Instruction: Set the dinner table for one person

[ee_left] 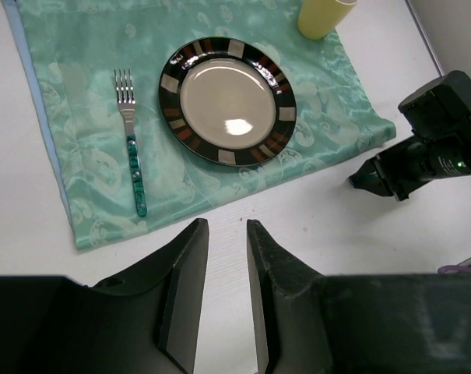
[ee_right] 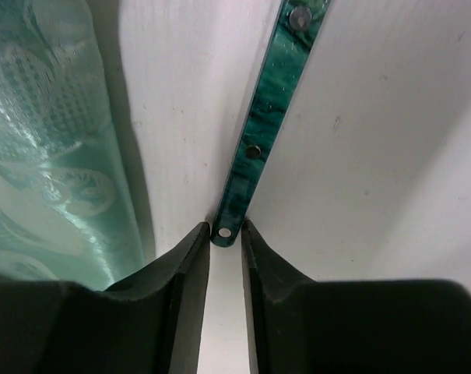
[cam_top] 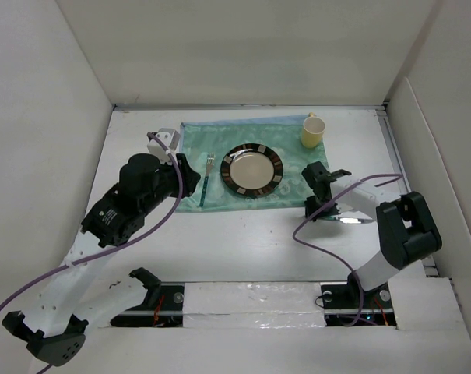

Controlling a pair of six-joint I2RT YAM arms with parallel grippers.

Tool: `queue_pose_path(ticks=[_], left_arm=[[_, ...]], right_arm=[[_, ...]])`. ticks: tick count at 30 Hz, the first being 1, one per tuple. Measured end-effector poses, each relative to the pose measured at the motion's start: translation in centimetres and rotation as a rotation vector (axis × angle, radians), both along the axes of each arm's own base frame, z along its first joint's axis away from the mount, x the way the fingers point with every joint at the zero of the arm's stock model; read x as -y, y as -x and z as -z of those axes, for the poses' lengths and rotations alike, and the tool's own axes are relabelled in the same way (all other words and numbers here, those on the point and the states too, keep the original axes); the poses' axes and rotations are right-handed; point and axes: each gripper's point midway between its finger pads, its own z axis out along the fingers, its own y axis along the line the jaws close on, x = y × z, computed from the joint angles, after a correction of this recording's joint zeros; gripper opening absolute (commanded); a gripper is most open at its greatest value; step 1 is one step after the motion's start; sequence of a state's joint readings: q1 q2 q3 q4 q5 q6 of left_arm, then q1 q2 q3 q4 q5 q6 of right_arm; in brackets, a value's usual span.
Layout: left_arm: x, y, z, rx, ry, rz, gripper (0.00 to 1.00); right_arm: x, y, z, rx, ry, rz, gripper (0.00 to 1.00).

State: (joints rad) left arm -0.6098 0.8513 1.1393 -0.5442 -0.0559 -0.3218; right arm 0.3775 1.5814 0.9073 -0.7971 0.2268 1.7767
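My right gripper pinches just the knife handle's tip; it should grip the handle's middle (ee_right: 253,152) before lifting the knife to the mat.
On the white dinner table (cam_top: 243,241) lies a pale green mat (cam_top: 289,148) holding a dark-rimmed plate (cam_top: 253,170), a green-handled fork (cam_top: 207,178) to its left and a yellow cup (cam_top: 313,131) at its far right corner. My right gripper (ee_right: 226,226) is down at the table just off the mat's near edge, by its right corner. Its fingertips are shut on the very end of a green marbled utensil handle (ee_right: 265,117) that lies flat on the table; the utensil's blade points to the right. My left gripper (ee_left: 227,222) hovers open and empty over the table, in front of the mat's near edge.
White walls (cam_top: 48,117) enclose the table on the left, back and right. The right arm's purple cable (cam_top: 321,245) loops over the table near its base. The left arm (cam_top: 134,202) reaches over the table's left side.
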Motion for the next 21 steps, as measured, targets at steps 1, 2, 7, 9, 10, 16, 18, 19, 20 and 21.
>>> queue_pose_path(ticks=[1,2,7,9,10,16,18,19,20,21], left_arm=[[-0.1,0.0,-0.1,0.003,0.001,-0.002,0.24],[-0.1,0.1,-0.1,0.005,0.002,-0.002,0.24],[-0.3,0.3,-0.5,0.017,0.009,-0.005,0.24],[-0.3,0.3,-0.6,0.019,0.011,-0.005,0.24],[-0.3,0.3,-0.6,0.02,0.011,-0.005,0.24],[-0.3,0.3,-0.6,0.019,0.012,-0.002,0.24],[-0.2,0.4,-0.6,0.017,0.013,0.0,0.24],[-0.2,0.4,-0.6,0.017,0.013,0.001,0.24],[-0.2,0.4,-0.5,0.016,0.013,0.002,0.24],[-0.2,0.3,-0.5,0.014,0.012,0.003,0.24]], right_arm=[[-0.2,0.1,0.0,-0.005,0.003,-0.007,0.22],[-0.5,0.4,0.1,-0.013,0.007,-0.02,0.19],[-3.2,1.7,0.0,-0.016,0.008,-0.118,0.08],[-4.2,2.8,0.0,-0.005,-0.001,-0.157,0.06],[-4.5,3.5,0.1,-0.007,-0.003,-0.174,0.06],[-7.8,8.5,-0.7,0.011,-0.046,-0.334,0.16],[-9.6,10.2,-0.9,0.012,-0.068,-0.418,0.29],[-10.4,11.1,-0.9,0.009,-0.075,-0.459,0.34],[-11.0,11.9,-0.9,0.004,-0.08,-0.496,0.4],[-11.3,12.5,-0.8,-0.003,-0.075,-0.526,0.48]])
